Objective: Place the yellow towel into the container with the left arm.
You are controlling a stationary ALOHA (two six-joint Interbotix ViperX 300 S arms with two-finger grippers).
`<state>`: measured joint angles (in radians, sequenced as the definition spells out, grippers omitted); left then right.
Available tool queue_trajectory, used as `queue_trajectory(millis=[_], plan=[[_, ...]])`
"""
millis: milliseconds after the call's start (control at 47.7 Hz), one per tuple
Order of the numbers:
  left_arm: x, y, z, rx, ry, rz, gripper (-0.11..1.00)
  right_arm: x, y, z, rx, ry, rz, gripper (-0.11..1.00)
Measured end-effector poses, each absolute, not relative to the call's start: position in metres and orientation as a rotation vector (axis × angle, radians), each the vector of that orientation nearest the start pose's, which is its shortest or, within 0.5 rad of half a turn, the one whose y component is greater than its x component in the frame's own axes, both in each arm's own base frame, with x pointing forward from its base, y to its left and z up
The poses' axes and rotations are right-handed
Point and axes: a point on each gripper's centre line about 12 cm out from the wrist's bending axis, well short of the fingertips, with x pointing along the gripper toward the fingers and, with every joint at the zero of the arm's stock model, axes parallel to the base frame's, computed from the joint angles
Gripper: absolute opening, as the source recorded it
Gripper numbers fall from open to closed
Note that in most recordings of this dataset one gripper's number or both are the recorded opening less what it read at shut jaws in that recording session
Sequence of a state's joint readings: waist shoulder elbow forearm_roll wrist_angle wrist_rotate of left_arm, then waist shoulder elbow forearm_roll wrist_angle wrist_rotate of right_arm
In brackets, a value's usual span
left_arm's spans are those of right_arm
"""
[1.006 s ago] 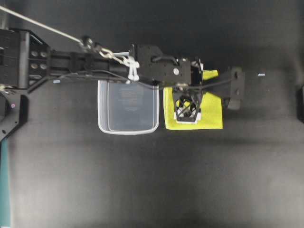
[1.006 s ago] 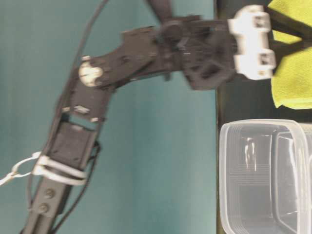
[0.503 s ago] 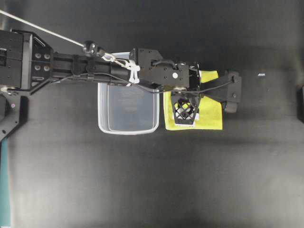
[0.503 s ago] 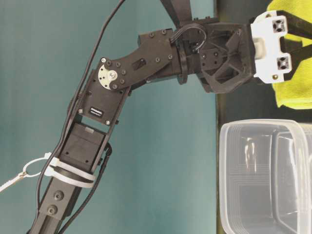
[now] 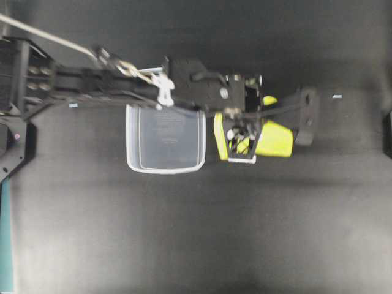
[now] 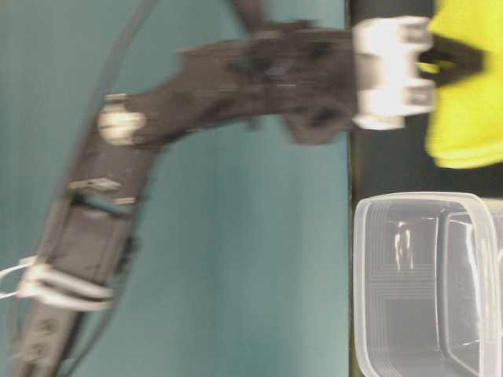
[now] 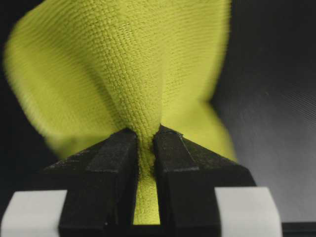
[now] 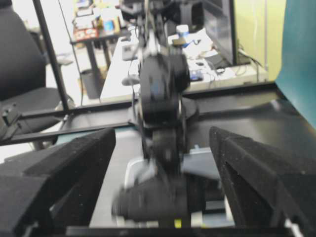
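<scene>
The robot's left gripper should release the yellow towel, now lifted off the black table, over the middle of the clear container's bottom (image 5: 168,123), within the container's rim.
My left gripper (image 5: 241,147) is shut on the yellow towel (image 5: 274,139), pinching a fold of it between the black jaws in the left wrist view (image 7: 146,136). The towel (image 7: 123,74) hangs bunched from the jaws, lifted off the black table. In the table-level view the towel (image 6: 464,118) hangs behind the container. The clear container (image 5: 128,141) stands empty just left of the gripper and shows in the table-level view (image 6: 369,275). My right gripper (image 8: 162,133) is open and empty, facing the left arm (image 8: 160,94) from a distance.
The left arm (image 5: 92,82) stretches from the left edge over the container's far rim. A small white mark (image 5: 336,96) lies at the back right. A teal wall (image 6: 236,259) stands behind the table edge.
The towel lay flat under the left gripper. Now the gripper holds it pinched and has raised it, so it is bunched up. The arm is blurred with motion.
</scene>
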<state>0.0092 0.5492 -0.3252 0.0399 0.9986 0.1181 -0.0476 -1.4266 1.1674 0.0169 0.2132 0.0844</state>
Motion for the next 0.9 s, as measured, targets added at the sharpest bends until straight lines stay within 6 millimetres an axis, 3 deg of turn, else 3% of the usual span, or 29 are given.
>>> queue_trajectory(millis=[189,398,524,650,901], plan=[[0.51,0.012,0.259,0.13,1.187,-0.034,0.07,0.12,-0.005,0.311,0.1,-0.048,-0.042,0.75],[0.453,0.019,0.318,0.12,1.183,-0.016,0.07,0.121,-0.005,0.307,0.1,-0.036,-0.042,0.75],[0.418,0.017,0.317,0.118,1.234,-0.019,0.07,0.122,-0.005,0.302,0.108,-0.022,-0.043,0.75],[0.393,0.017,0.3,0.117,1.264,-0.022,0.07,0.123,-0.005,0.299,0.11,-0.015,-0.043,0.75],[0.373,0.02,0.273,0.114,1.236,-0.015,0.07,0.123,-0.005,0.3,0.109,-0.025,-0.043,0.75]])
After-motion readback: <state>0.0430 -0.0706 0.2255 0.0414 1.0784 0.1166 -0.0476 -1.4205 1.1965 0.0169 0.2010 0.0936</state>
